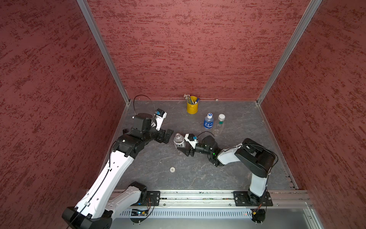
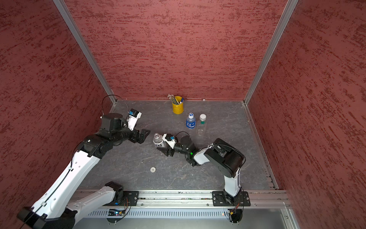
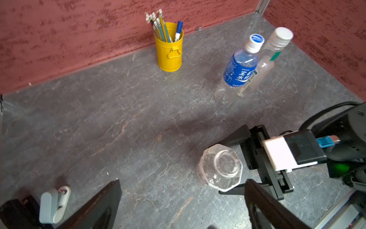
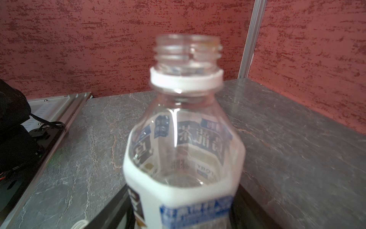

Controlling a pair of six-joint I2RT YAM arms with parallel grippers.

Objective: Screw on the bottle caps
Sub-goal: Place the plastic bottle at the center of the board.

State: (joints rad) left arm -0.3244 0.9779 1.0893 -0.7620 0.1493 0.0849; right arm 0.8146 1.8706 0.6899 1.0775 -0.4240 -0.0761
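A small white cap sits near the table's front. My left gripper should go to it next and pinch one side of the cap's rim (image 1: pixel 170 169).
An uncapped white-labelled bottle (image 1: pixel 178 140) (image 4: pixel 184 150) stands upright at mid-table. My right gripper (image 1: pixel 179 146) (image 4: pixel 182 218) is shut on its lower body, a finger against each side. My left gripper (image 1: pixel 167 136) (image 3: pixel 183 183) hovers open and empty just left of that bottle (image 3: pixel 219 168). A small white cap with a dark square mark (image 1: pixel 172 169) (image 2: pixel 152 169) lies flat toward the front of the table, apart from both grippers. Farther back stand a blue-labelled bottle (image 1: pixel 208 121) (image 3: pixel 239 69) wearing a blue-and-white cap (image 1: pixel 209 115), and a clear bottle (image 1: pixel 219 125) (image 3: pixel 264 65) wearing a wide white cap (image 1: pixel 221 116).
A yellow pencil cup (image 1: pixel 192 106) (image 3: pixel 170 53) with several pencils stands against the back wall. Red walls close the table (image 1: pixel 150 162) on three sides. A metal rail (image 1: pixel 198 195) carrying both arm bases runs along the front edge.
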